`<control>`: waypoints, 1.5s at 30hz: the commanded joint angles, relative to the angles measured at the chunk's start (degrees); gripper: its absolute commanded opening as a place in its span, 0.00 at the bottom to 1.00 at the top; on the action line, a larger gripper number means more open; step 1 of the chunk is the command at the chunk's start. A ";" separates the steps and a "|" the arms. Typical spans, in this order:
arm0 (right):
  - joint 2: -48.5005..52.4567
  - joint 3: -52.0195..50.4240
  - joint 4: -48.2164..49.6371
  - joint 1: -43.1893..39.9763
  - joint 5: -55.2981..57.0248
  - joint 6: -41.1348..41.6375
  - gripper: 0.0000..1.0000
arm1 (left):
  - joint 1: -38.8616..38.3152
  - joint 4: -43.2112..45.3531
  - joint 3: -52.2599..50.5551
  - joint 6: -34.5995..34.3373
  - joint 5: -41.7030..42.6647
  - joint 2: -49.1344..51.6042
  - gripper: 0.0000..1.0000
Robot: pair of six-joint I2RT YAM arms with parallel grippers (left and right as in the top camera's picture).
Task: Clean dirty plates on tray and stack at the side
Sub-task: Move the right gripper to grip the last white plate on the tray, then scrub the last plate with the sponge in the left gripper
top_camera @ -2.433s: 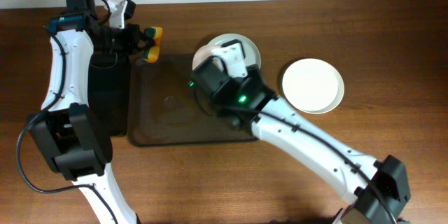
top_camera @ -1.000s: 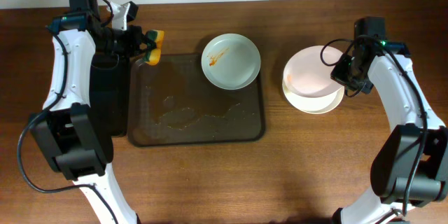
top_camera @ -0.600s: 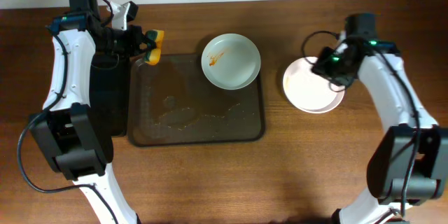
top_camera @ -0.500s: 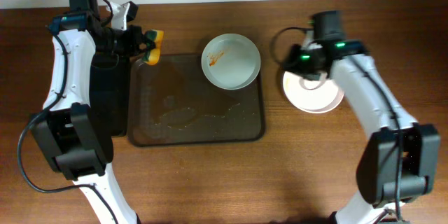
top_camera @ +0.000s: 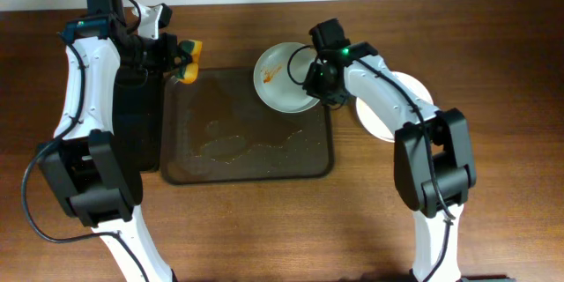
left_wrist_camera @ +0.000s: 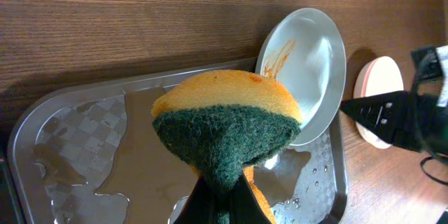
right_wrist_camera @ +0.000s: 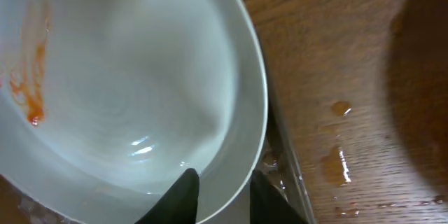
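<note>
I should grip its rim (right_wrist_camera: 243,180) with my right gripper and pull the pale-green plate toward the sponge before wiping, because the plate hangs over the tray's back edge, far from the sponge.
One dirty pale-green plate (top_camera: 284,77) with an orange smear sits on the back right corner of the dark brown tray (top_camera: 238,145). My right gripper (top_camera: 313,81) is open at the plate's right edge. In the right wrist view its fingers (right_wrist_camera: 220,196) straddle the rim of the plate (right_wrist_camera: 126,77), one over the inside and one outside. Clean white plates (top_camera: 407,110) are stacked on the table to the right, partly hidden by my right arm. My left gripper (top_camera: 176,55) is shut on a yellow and green sponge (left_wrist_camera: 224,133) and holds it above the tray's back left corner.
A narrow black tray (top_camera: 137,132) lies left of the brown tray, under my left arm. The brown tray's floor (left_wrist_camera: 77,147) is wet with puddles. Water drops lie on the wooden table (right_wrist_camera: 343,133) right of the tray rim.
My right arm has swung left from the stack of clean plates to the dirty plate on the tray. The left arm and sponge have not moved.
</note>
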 commanded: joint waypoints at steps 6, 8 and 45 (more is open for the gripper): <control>4.76 1.03 -2.49 1.07 -1.84 0.46 0.10 | -0.22 0.09 0.61 0.92 -0.07 -0.35 0.00; 4.76 1.03 -2.91 2.75 -3.91 -2.38 0.09 | -0.22 0.09 0.61 0.92 -0.07 -0.35 0.01; 14.23 5.79 3.48 4.83 -24.74 -10.03 0.04 | -3.76 2.86 -10.14 0.92 -7.06 -0.35 0.01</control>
